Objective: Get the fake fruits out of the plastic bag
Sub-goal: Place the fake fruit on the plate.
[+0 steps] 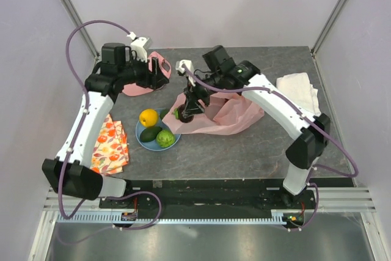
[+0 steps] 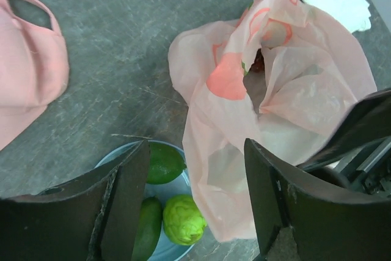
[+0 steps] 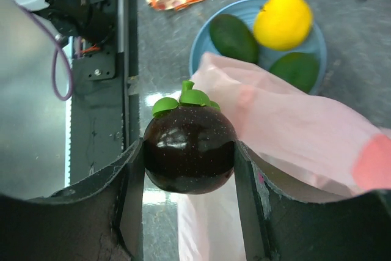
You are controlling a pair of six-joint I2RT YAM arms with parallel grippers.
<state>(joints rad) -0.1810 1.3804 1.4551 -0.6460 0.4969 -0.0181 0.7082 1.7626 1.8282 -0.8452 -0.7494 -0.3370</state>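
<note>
Next, my right gripper lets go of the dark purple fruit on the blue plate (image 1: pixel 172 131) next to the light green round fruit.
The pink plastic bag (image 1: pixel 229 114) lies crumpled right of the blue plate (image 1: pixel 142 142). The plate holds a yellow lemon (image 1: pixel 148 117), a dark green avocado (image 1: pixel 149 134) and a light green round fruit (image 1: pixel 165 138). My right gripper (image 3: pixel 189 169) is shut on the dark purple fruit (image 3: pixel 189 151) with green leaves, held above the bag's (image 3: pixel 293 132) left edge beside the plate (image 3: pixel 201 47). My left gripper (image 2: pixel 195 212) is open and empty, high above the plate (image 2: pixel 122 154) and bag (image 2: pixel 287 96). Something dark red (image 2: pixel 259 63) shows inside the bag's mouth.
A pink cap (image 1: pixel 142 82) lies at the back left under the left gripper (image 1: pixel 161 70). A flowered napkin (image 1: pixel 110 145) lies left of the plate. A white cloth (image 1: pixel 299 88) sits at the back right. A second dark green fruit (image 2: pixel 162 163) rests on the plate.
</note>
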